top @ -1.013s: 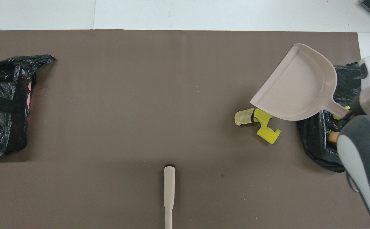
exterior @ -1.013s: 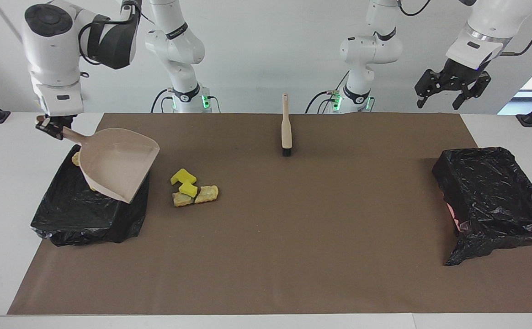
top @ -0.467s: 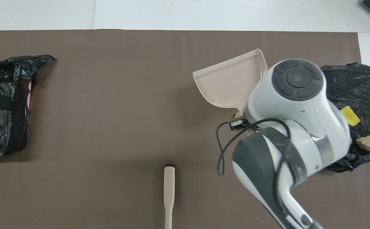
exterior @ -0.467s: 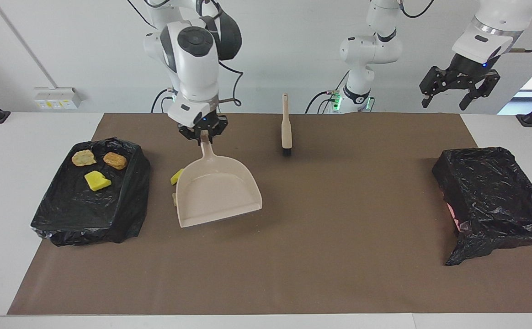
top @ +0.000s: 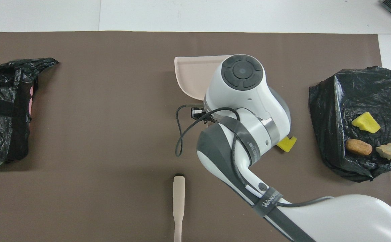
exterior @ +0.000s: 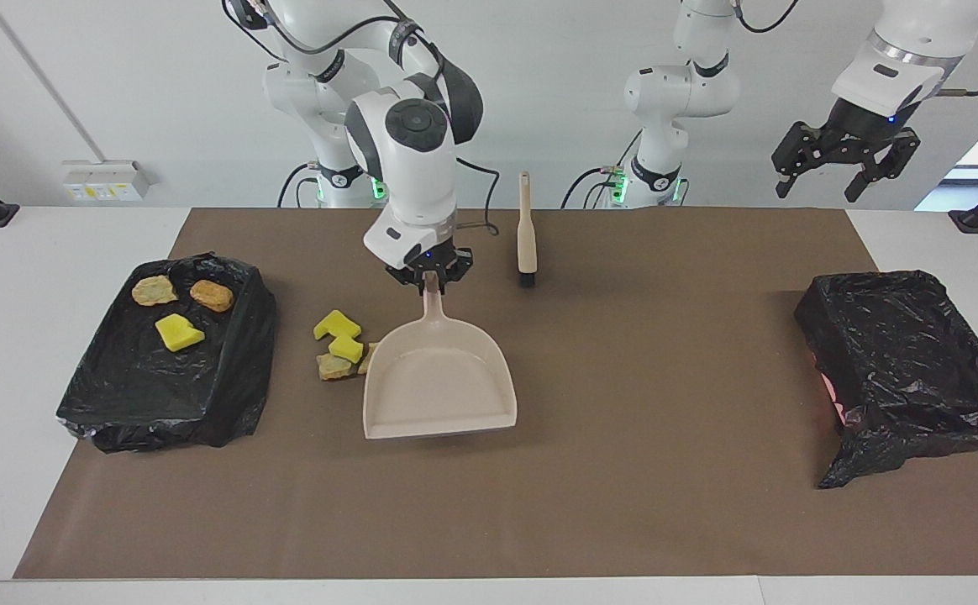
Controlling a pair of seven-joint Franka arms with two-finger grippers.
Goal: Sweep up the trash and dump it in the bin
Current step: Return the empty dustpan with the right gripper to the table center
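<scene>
My right gripper should put the beige dustpan, which is held above the mat now, down on the brown mat, straight [top: 176,93] beyond the far end of the beige brush.
My right gripper [exterior: 428,281] is shut on the handle of the beige dustpan [exterior: 439,386], whose pan is held above the brown mat with its mouth facing away from the robots. The arm covers most of the dustpan [top: 190,74] in the overhead view. Loose trash [exterior: 338,344], yellow sponge bits and tan lumps, lies on the mat right beside the pan, toward the right arm's end; one yellow sponge piece [top: 287,144] shows from overhead. Three more pieces [exterior: 178,333] lie in the black-lined bin [exterior: 119,395] at that end. My left gripper [exterior: 825,172] waits open, high over the left arm's end.
The beige brush [exterior: 527,231] lies on the mat near the robots, its handle [top: 178,198] pointing at them. A second black-lined bin [exterior: 901,370] stands at the left arm's end of the table. The brown mat [exterior: 623,504] covers most of the table.
My right arm has swung the dustpan away from over the bin, across the loose pile, and holds the dustpan above the mat near the mat's middle. Three pieces now show in the bin.
</scene>
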